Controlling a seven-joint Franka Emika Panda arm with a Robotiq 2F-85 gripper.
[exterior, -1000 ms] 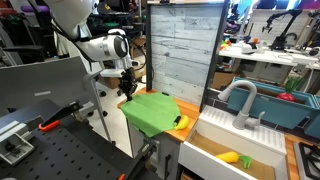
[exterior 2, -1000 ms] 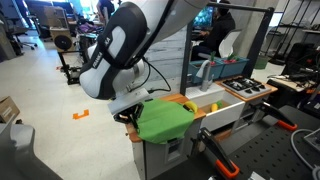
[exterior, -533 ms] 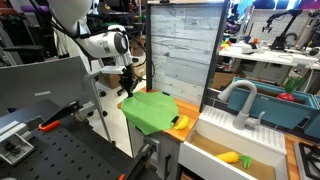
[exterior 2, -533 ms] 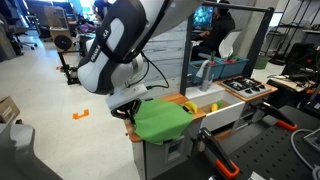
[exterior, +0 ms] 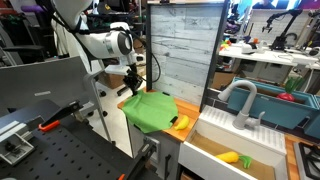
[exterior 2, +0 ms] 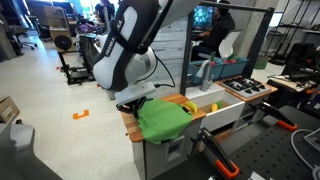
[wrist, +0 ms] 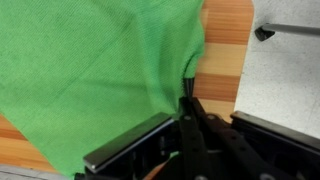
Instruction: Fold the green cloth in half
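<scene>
Next, my gripper lets go of the green cloth's lifted corner on the middle of the cloth (exterior: pixel 158 109), slightly toward the yellow banana.
The green cloth (exterior: pixel 152 110) lies on a wooden counter (exterior: pixel 190 126) in both exterior views (exterior 2: pixel 163 120). My gripper (exterior: pixel 133 89) is at the cloth's corner nearest the arm and is shut on it, lifting that corner slightly; it also shows in an exterior view (exterior 2: pixel 133 104). In the wrist view the green cloth (wrist: pixel 90 70) fills the left and a pinched fold runs down into my closed fingertips (wrist: pixel 188 92). The wooden counter (wrist: pixel 225 50) shows beside it.
A yellow object (exterior: pixel 180 123) lies next to the cloth. A sink (exterior: pixel 235 150) with a grey faucet (exterior: pixel 240 100) and yellow items sits beyond the counter. A tall panel (exterior: pixel 183 50) stands behind the cloth.
My gripper has moved up and slightly toward the panel, carrying the cloth's corner with it. The cloth's near edge is raised.
</scene>
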